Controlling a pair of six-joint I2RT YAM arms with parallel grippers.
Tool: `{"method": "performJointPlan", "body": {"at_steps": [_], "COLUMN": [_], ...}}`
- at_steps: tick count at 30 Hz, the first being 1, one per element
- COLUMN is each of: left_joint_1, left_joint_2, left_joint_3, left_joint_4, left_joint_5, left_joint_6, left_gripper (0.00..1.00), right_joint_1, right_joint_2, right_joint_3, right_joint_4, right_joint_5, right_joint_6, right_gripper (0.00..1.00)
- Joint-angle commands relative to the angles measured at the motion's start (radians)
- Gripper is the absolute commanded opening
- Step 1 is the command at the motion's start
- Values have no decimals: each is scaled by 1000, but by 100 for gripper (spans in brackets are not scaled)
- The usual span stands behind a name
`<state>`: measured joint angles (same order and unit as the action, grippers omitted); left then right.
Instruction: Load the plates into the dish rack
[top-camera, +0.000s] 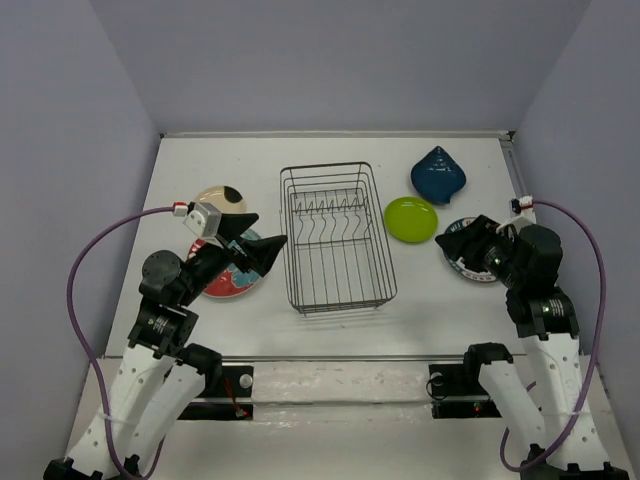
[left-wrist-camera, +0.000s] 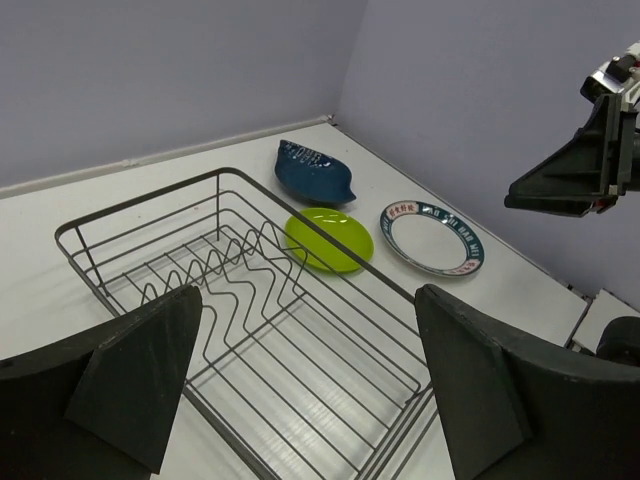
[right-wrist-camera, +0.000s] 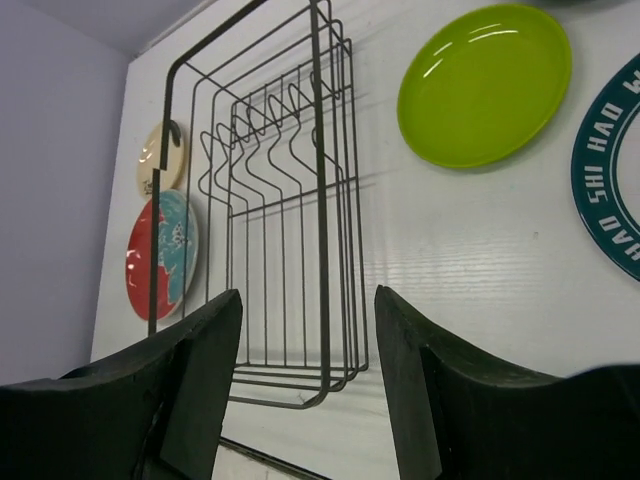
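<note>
The robot's right gripper needs to go to the lime green plate next and close on its near rim (top-camera: 428, 237) (right-wrist-camera: 522, 143), on the side that faces the white plate.
The dark wire dish rack (top-camera: 290, 240) stands mid-table, with nothing in it. The lime green plate (top-camera: 411, 219) and the blue teardrop plate (top-camera: 437, 174) lie to its right. The white plate with the patterned rim (top-camera: 468, 268) lies partly under my right gripper (top-camera: 455, 237), which is open, empty and raised. The cream plate with the black spot (top-camera: 222, 199) and the red plate (top-camera: 228, 282) lie left of the rack. My left gripper (top-camera: 263, 236) is open and empty above the red plate, pointing at the rack (left-wrist-camera: 130, 205).
Grey walls close the table at the back and on both sides. The left wrist view shows the lime plate (left-wrist-camera: 328, 238), blue plate (left-wrist-camera: 312, 172), patterned plate (left-wrist-camera: 432, 236) and right gripper (left-wrist-camera: 570, 180). The right wrist view shows the rack (right-wrist-camera: 320, 150), lime plate (right-wrist-camera: 485, 85) and red plate (right-wrist-camera: 165, 252).
</note>
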<state>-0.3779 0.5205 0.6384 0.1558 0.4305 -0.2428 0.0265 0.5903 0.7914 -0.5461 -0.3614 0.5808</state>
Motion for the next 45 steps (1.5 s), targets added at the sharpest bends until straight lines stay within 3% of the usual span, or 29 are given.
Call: {"method": "performJointPlan", "body": {"at_steps": [1,14,23,28,32,37,45], "left_joint_1": [4,4,4,2,4,2,2], "left_joint_2": [-7,-13,-28,-34,-34,-34,-34], "left_joint_3": [38,40,38,38,37,38,37], "left_joint_4": [31,31,37,41,44,45,45], "left_joint_5": [19,47,60,62,65,65,63], "left_joint_6": [17,28,27,20,17,17,17], "left_gripper": [99,99,99,99,99,99,99], "right_joint_1": [-4,-4,-13,-13,10,82,92], "right_joint_2": [9,170,382,466,531,618,752], "right_joint_3": [-14,-98,-176,-250,-302,-267,-253], "right_joint_4": [31,161,443,615,739,770,793], "right_joint_5": [65,332,200,208,310,415,501], "right_joint_6": [7,60,250,388,523,560,613], "right_gripper": [62,56,52,52,51,50,46]}}
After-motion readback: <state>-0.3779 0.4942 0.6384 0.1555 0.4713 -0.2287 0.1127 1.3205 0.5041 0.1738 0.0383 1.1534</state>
